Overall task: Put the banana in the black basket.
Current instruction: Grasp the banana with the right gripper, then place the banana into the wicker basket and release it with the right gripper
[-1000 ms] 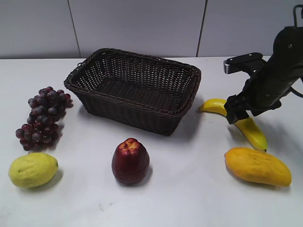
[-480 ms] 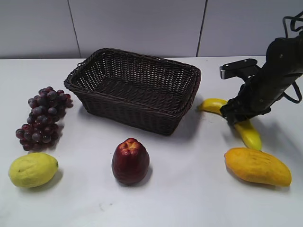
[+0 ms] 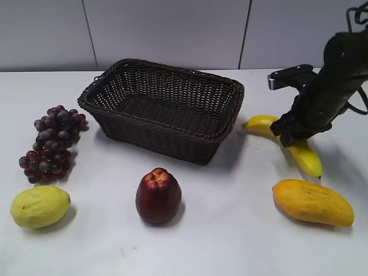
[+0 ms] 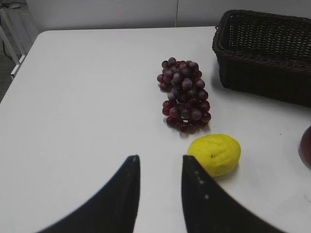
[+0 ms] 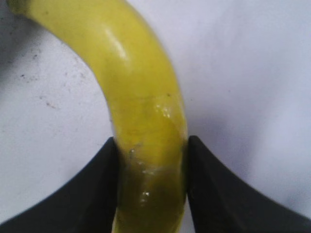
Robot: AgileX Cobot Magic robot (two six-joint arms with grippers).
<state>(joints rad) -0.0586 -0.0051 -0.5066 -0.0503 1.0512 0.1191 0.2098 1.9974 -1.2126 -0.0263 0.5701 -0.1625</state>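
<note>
The banana will go down lengthwise on the middle of the black basket's bottom (image 3: 162, 107), where I should set it with my right gripper.
The banana (image 3: 306, 156) is held curved just above the white table right of the black basket (image 3: 167, 138), its left tip close to the basket's right corner. My right gripper (image 3: 290, 137) is shut on the banana's middle. The right wrist view shows both black fingers pressed against the banana's sides (image 5: 141, 97), with the gripper (image 5: 151, 145) straddling it over the table. My left gripper (image 4: 160, 160) is open and empty above bare table, left of the lemon (image 4: 215, 154). It does not show in the exterior view. The basket is empty; its corner also shows in the left wrist view (image 4: 265, 53).
A mango (image 3: 313, 202) lies just in front of the banana. A red apple (image 3: 158, 195) stands in front of the basket. Purple grapes (image 3: 53, 141) and a lemon (image 3: 39, 206) lie at the left. The grapes also show in the left wrist view (image 4: 184, 99).
My right gripper has closed on the banana and shifted it slightly; the banana's ends now sit a little higher and further right. The other fruit and the basket have not moved.
</note>
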